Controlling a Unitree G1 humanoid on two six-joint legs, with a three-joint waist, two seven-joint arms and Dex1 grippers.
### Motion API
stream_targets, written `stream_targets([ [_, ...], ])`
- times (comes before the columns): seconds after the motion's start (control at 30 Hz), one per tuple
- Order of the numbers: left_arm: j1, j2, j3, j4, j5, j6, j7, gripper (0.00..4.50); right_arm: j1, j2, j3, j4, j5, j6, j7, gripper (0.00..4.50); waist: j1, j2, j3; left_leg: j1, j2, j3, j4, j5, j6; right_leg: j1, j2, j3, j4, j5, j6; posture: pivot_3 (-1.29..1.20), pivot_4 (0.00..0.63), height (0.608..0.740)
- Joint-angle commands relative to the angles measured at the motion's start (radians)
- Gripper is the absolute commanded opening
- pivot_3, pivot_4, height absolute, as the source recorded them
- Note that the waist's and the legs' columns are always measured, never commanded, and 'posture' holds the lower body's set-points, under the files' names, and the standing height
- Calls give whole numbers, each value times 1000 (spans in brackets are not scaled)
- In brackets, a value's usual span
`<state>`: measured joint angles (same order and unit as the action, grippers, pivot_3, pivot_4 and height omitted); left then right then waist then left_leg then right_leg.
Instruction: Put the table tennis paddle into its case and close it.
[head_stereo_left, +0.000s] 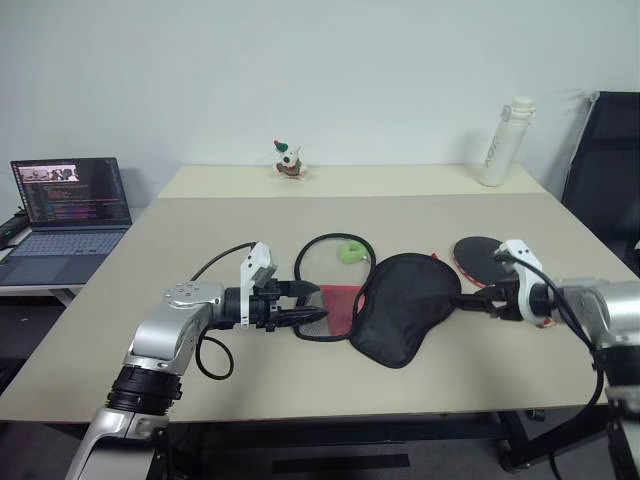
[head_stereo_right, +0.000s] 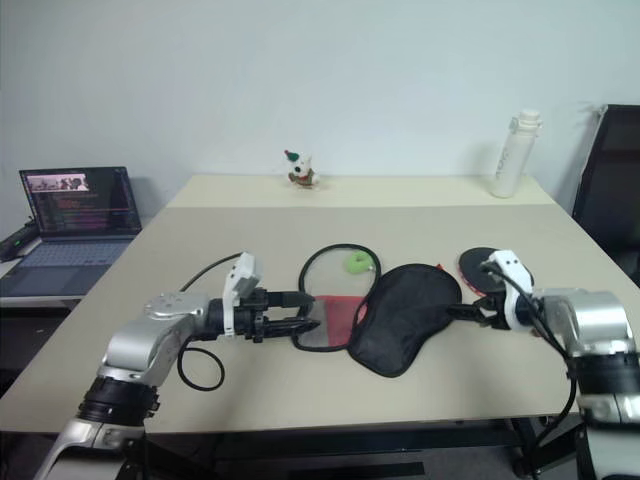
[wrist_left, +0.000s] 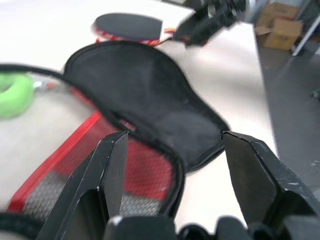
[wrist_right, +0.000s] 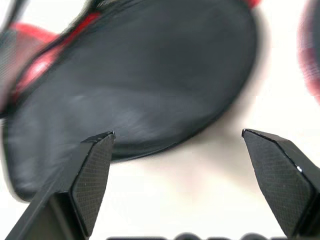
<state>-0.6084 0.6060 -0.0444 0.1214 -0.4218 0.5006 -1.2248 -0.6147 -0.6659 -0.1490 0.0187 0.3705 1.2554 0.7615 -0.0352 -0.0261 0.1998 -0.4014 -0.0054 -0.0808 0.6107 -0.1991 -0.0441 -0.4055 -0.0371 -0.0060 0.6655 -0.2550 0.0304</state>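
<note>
Next, my right gripper takes the flap's edge (head_stereo_left: 439, 324) and straightens the black flap, which lies at a slant beside the case's red mesh half, before I fetch the paddle.
The case (head_stereo_left: 405, 308) lies unzipped mid-table, its black flap folded over to the right and its red mesh half (head_stereo_left: 341, 304) on the left. The zipper edge loops toward the far side around the lime-green pull (head_stereo_left: 351, 251). The table tennis paddle (head_stereo_left: 478, 255) lies flat, black face up, to the right of the case and outside it. My left gripper (head_stereo_left: 308, 309) is open at the mesh half, and the case's rim (wrist_left: 150, 145) runs between its fingers. My right gripper (head_stereo_left: 465, 302) is open just off the flap's right edge, in front of the paddle, holding nothing.
A white bottle (head_stereo_left: 505, 140) and a small figurine (head_stereo_left: 289, 160) stand at the table's far edge. An open laptop (head_stereo_left: 70, 205) sits on a side desk to the left. A black chair (head_stereo_left: 610, 170) stands at the right.
</note>
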Motion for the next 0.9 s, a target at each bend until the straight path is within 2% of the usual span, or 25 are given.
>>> stream_targets([
  [0.03,-42,19,12,-32,-32,7,-36,3234,79,130,-135,-208,38,135,-148,4478,2,0,0,0,0,0,0,0,0,0,0,0,0,0,0,0,150,740],
  [0.23,-58,45,-6,-16,-14,-7,-87,3234,146,354,-198,-305,13,161,-340,4478,2,0,0,0,-1,0,1,0,0,1,0,1,0,0,0,0,150,740],
  [0.4,-68,43,-6,1,-7,-16,-84,3234,133,452,-182,-300,22,136,-409,4478,1,0,0,0,0,0,1,0,0,1,0,1,0,0,-1,0,150,740],
  [0.6,-57,43,0,-2,-6,-23,-73,3234,102,513,-140,-283,42,101,-426,4478,-5,0,0,1,1,0,1,0,0,0,1,1,1,1,-1,0,150,740],
  [0.7,-47,45,5,-10,-8,-21,-67,3234,79,525,-140,-281,71,110,-417,3860,-2,0,0,0,0,0,1,0,0,0,1,1,0,1,-1,0,150,740],
  [0.8,-37,48,9,-18,-10,-20,-61,3234,67,519,-138,-282,106,130,-404,2822,0,0,0,0,0,1,1,0,0,0,1,2,-1,1,-1,0,150,740],
  [0.9,-29,50,11,-25,-11,-19,-54,3234,47,451,-105,-249,133,144,-356,1741,0,0,0,0,0,0,1,0,0,0,1,1,-1,1,-1,0,150,740],
])
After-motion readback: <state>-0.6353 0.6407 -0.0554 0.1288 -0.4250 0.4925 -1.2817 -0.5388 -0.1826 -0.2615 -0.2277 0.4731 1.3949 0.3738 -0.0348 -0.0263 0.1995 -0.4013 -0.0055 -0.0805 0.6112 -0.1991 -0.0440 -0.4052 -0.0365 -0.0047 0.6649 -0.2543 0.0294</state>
